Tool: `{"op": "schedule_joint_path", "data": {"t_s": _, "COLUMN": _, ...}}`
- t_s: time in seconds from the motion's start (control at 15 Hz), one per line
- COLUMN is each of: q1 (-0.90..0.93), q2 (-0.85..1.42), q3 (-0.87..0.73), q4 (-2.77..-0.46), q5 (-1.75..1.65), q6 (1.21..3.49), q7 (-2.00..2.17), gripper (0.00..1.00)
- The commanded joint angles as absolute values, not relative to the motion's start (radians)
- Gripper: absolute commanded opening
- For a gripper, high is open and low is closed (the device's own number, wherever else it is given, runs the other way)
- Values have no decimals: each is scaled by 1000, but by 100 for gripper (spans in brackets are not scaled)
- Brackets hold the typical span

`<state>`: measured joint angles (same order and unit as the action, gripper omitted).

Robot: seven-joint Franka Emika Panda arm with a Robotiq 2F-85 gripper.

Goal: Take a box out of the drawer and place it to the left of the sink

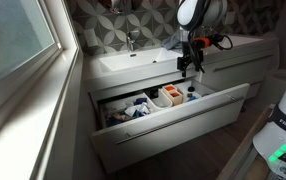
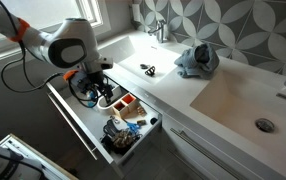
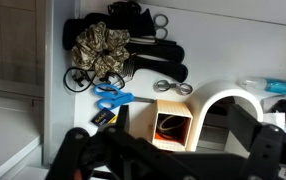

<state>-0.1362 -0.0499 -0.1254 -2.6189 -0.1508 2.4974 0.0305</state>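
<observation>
My gripper is going to close on the tan box's side [image 1: 181, 94] [image 3: 155, 124] closest to the blue scissors, since the fingers can pinch it at the open top.
The drawer [image 1: 218, 103] under the sink stands pulled open, also in an exterior view [image 2: 75, 125]. A small tan box [image 3: 171, 125] with an open top and orange inside stands in it among other items; it shows in both exterior views [image 1: 167, 97] [image 2: 124, 103]. My gripper [image 3: 173, 160] is open and empty, its dark fingers spread to either side of the box and just above it. It hangs over the drawer in both exterior views [image 1: 190, 66] [image 2: 96, 88]. The white sink [image 1: 133, 62] with its faucet [image 1: 131, 40] lies behind the drawer.
In the drawer lie blue scissors [image 3: 109, 97], silver scissors [image 3: 173, 88], a camouflage scrunchie [image 3: 101, 55], black hair tools [image 3: 143, 30] and a white arched piece [image 3: 229, 100]. A grey-blue cloth [image 2: 195, 60] lies on the counter and a small dark item [image 2: 148, 69] in the sink. A window [image 1: 18, 40] flanks the sink.
</observation>
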Motion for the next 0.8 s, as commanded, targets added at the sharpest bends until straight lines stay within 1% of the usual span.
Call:
{"op": "schedule_joint_path", "data": {"t_s": 0.0, "q1": -137, "q2": -43, "q3": -126, "q4": -2618, "q5": -151, "q6": 2503, "q7": 30, "gripper": 100}}
{"op": "schedule_joint_path", "data": {"t_s": 0.2, "q1": -137, "q2": -41, "q3": -126, "q4": -2617, "q5": -151, "q6": 2504, "q7": 31, "gripper": 100}}
{"op": "schedule_joint_path", "data": {"t_s": 0.73, "q1": -142, "q2": 122, "q3": -132, "q4": -2598, "q5": -40, "q6": 2667, "q7": -1, "gripper": 100}}
